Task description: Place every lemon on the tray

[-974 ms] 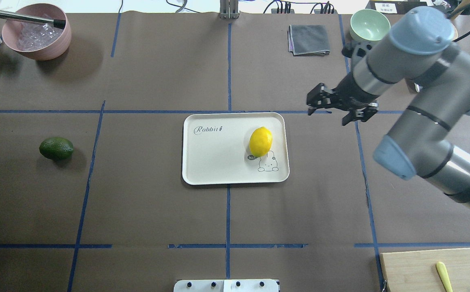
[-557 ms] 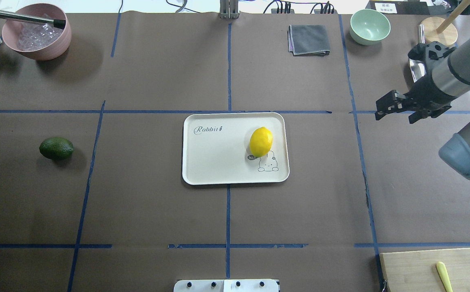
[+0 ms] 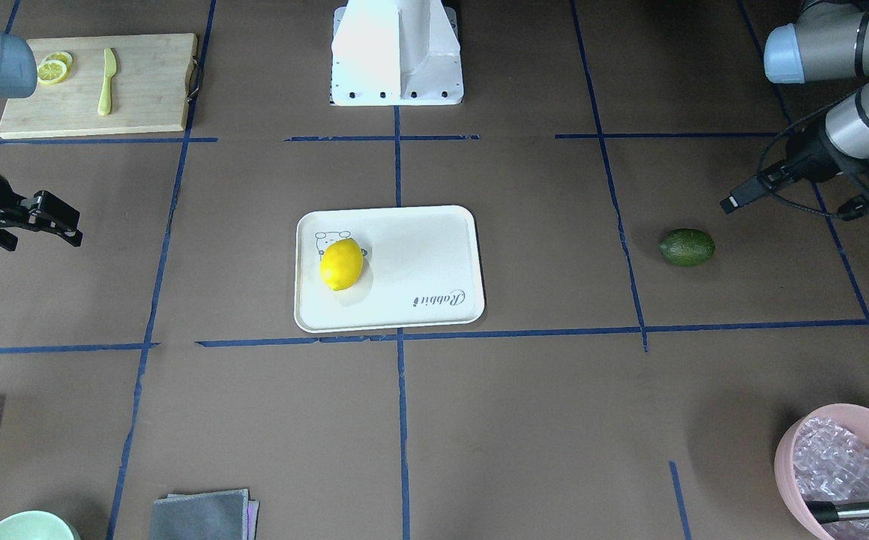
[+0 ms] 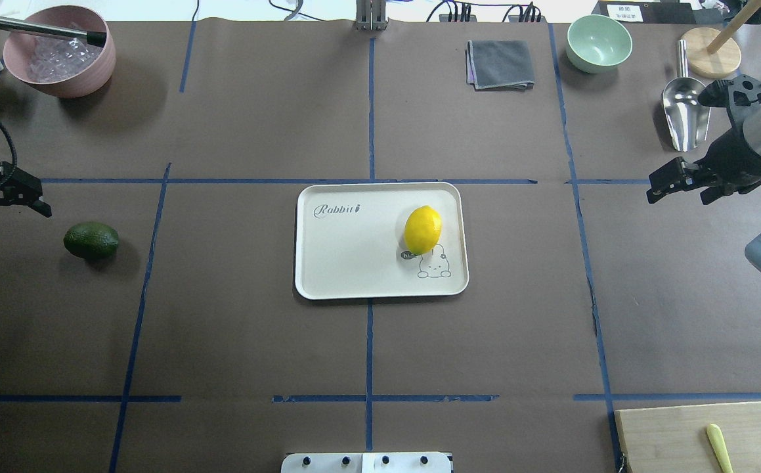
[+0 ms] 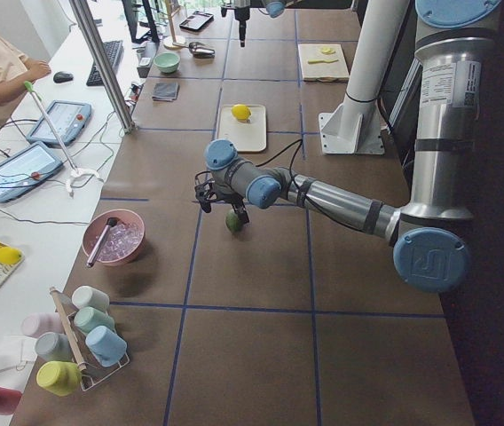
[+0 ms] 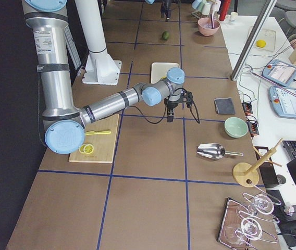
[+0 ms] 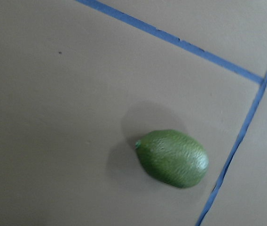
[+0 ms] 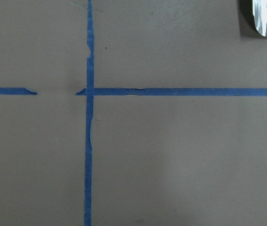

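Next, my left gripper should go to the green lemon's thick middle [image 3: 687, 247] [image 7: 172, 159] and close there, with its fingers across the lemon's long sides.
The bright yellow lemon [image 4: 422, 230] lies on the right part of the off-white "Rabbit" tray [image 4: 354, 263] at the table's middle; it also shows in the front view [image 3: 342, 264]. The dark green lemon [image 4: 91, 240] lies on the brown table far left of the tray, and shows in the front view [image 3: 687, 247] and the left wrist view [image 7: 172, 158]. My left gripper [image 4: 18, 223] is open and empty, above the table just left of the green lemon. My right gripper [image 4: 680, 196] is open and empty, well right of the tray.
A pink bowl [image 4: 58, 52] stands at the back left. A grey cloth [image 4: 500, 64], a green bowl [image 4: 599, 43] and a metal scoop [image 4: 685, 112] lie at the back right. A bamboo cutting board [image 4: 669, 437] with a knife and lemon slices [image 3: 53, 69] sits at the front right.
My right arm has drawn back to the right, away from the tray, with its gripper empty. My left gripper has come into view at the left edge near the green lemon.
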You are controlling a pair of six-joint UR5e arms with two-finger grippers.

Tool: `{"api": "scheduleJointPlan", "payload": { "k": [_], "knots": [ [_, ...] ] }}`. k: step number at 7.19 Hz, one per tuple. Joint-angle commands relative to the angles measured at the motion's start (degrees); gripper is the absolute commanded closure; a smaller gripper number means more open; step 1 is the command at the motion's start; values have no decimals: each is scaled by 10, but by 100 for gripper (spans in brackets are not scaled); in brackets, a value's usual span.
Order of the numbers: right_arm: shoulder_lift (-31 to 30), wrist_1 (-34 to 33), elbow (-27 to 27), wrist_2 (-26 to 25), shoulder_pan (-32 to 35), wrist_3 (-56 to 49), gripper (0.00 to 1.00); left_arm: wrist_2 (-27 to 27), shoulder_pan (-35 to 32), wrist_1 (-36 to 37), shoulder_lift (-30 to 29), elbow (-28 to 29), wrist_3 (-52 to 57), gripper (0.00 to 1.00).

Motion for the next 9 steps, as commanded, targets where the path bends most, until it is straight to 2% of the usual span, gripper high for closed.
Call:
{"api": "scheduleJointPlan", "payload": {
  "k": [1,2,3,4,9],
  "knots": [
    [-5,4,1,-4,0,-1,0,59,42,-42,-18,3,-178,0],
    [-6,4,2,-5,0,-1,0,146,83,-75,-18,13,-288,0],
    [-6,4,2,-7,0,-2,0,178,102,-92,-19,19,-357,0],
    [-5,4,3,-8,0,-2,0,181,103,-91,-19,20,-410,0],
    [-5,4,4,-52,-1,-2,0,203,139,-86,-32,33,-479,0]
  ]
}}
